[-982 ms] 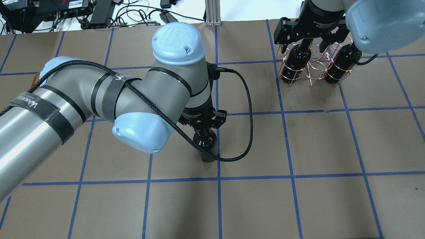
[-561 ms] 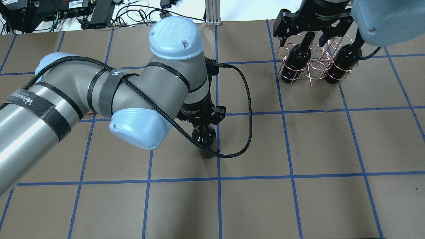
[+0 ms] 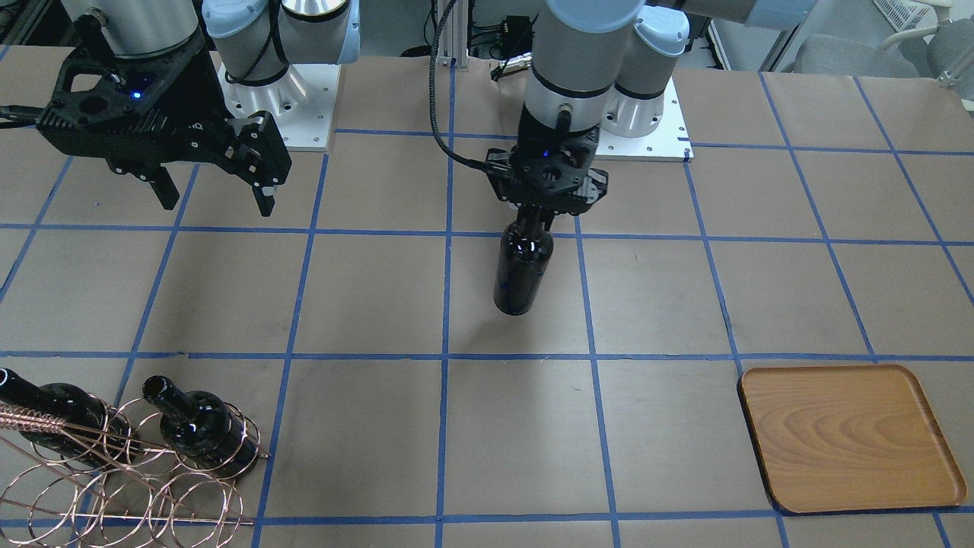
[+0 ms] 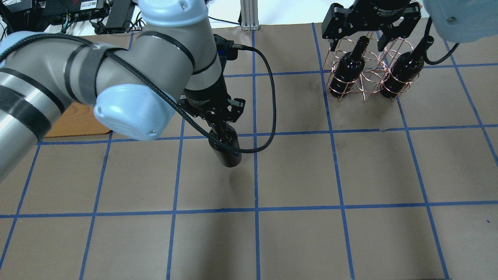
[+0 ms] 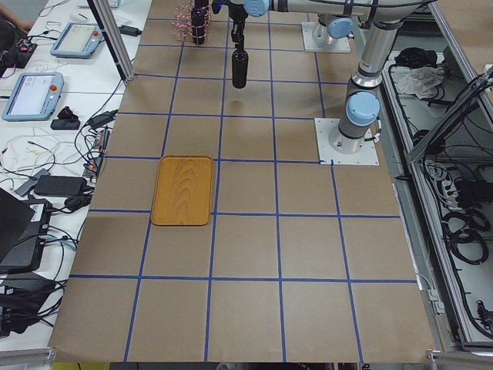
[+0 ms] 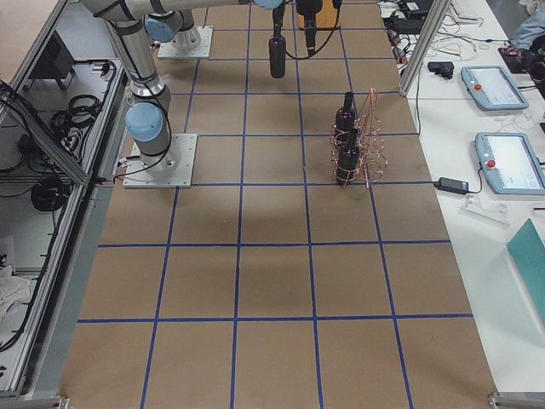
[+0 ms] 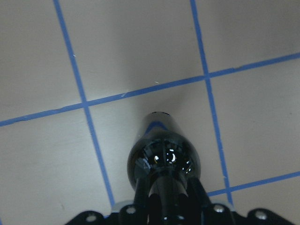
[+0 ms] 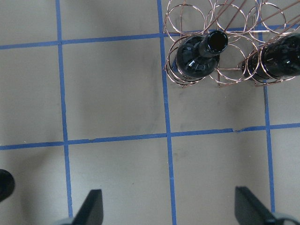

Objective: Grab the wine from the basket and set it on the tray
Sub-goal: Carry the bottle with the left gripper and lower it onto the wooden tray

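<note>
Next, my left gripper lets go of the wine bottle, standing upright in the middle of the wooden tray (image 3: 843,440).
My left gripper (image 4: 218,121) is shut on the neck of a near-black wine bottle (image 4: 227,151) and holds it upright above the table's middle; both also show in the front view, the gripper (image 3: 537,218) over the bottle (image 3: 520,268). In the left wrist view the bottle (image 7: 162,157) hangs below the fingers. The wooden tray (image 3: 849,437) lies empty on my left, partly hidden by the arm in the overhead view (image 4: 76,123). My right gripper (image 4: 356,35) is open and empty above bare table on my side of the copper wire basket (image 4: 367,79), which holds two more bottles (image 4: 347,70) (image 4: 404,71).
Brown paper with blue tape grid lines covers the table. The left arm's black cable (image 4: 272,97) loops beside the held bottle. Cables and devices (image 4: 78,11) lie beyond the far edge. Both arm bases (image 3: 274,114) stand at the robot's side.
My left arm has carried the bottle leftward and farther from the robot, uncovering part of the tray. My right gripper has drawn back from the basket's bottle necks, still open.
</note>
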### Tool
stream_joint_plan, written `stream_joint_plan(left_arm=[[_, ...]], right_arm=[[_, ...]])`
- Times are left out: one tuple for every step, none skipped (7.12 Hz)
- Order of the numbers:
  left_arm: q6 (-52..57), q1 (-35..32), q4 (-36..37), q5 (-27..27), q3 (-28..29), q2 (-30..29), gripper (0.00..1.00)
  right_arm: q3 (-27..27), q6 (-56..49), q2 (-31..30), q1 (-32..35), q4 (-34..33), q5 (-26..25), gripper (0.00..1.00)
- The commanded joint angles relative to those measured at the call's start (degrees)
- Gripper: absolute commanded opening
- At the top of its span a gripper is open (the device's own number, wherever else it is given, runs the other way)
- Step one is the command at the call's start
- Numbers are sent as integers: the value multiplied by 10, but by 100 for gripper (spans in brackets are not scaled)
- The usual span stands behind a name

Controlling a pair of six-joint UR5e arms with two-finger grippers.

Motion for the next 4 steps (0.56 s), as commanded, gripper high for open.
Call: stream_joint_plan(left_arm=[[87, 114, -18, 11, 46, -19, 0], [123, 162, -18, 11, 64, -37, 0], [153, 203, -21, 12, 90, -58, 0], [176, 237, -22, 18, 119, -83, 0]], right_arm=[[1, 0, -3, 3, 12, 2, 100], [5, 2, -8, 9, 20, 9, 100], [4, 4, -15, 21, 20, 23, 100], [6, 4, -36, 24, 29, 20, 100]])
